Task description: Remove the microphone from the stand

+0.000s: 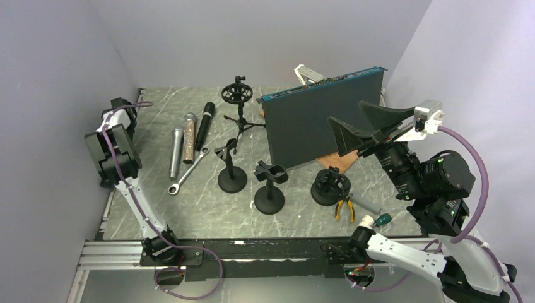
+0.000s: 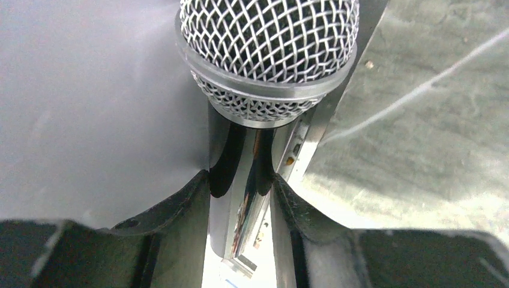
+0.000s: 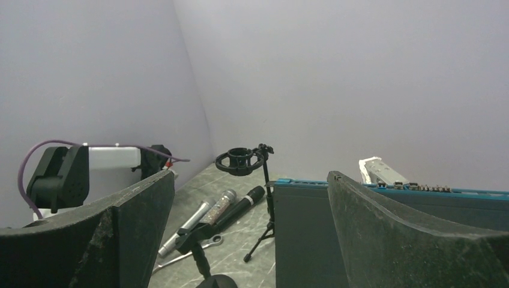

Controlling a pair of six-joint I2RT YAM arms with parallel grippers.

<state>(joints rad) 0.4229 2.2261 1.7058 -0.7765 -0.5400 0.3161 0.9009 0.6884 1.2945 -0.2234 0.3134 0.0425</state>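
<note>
My left gripper is going to let go of the shiny black microphone on the table [image 1: 168,150], close along the side of the silver microphone that faces the wall.
In the left wrist view a microphone [image 2: 268,51] with a silver mesh head and a shiny black handle stands between the fingers of my left gripper [image 2: 240,178], which is shut on the handle just below the head. In the top view the left arm [image 1: 113,148] is raised by the left wall, and the held microphone is hidden there. Two upright clip stands [image 1: 231,167] [image 1: 270,186] and a low stand [image 1: 330,187] hold no microphone. My right gripper [image 1: 345,112] hangs open high at the right, with nothing between its fingers.
Three microphones lie side by side at the back left: silver [image 1: 176,151], glittery [image 1: 188,137] and black [image 1: 204,125]. A wrench [image 1: 186,173] lies by them. Behind are a tripod with a shock mount [image 1: 238,95] and a dark box [image 1: 315,123]. Pliers [image 1: 344,207] and a screwdriver [image 1: 378,219] lie front right.
</note>
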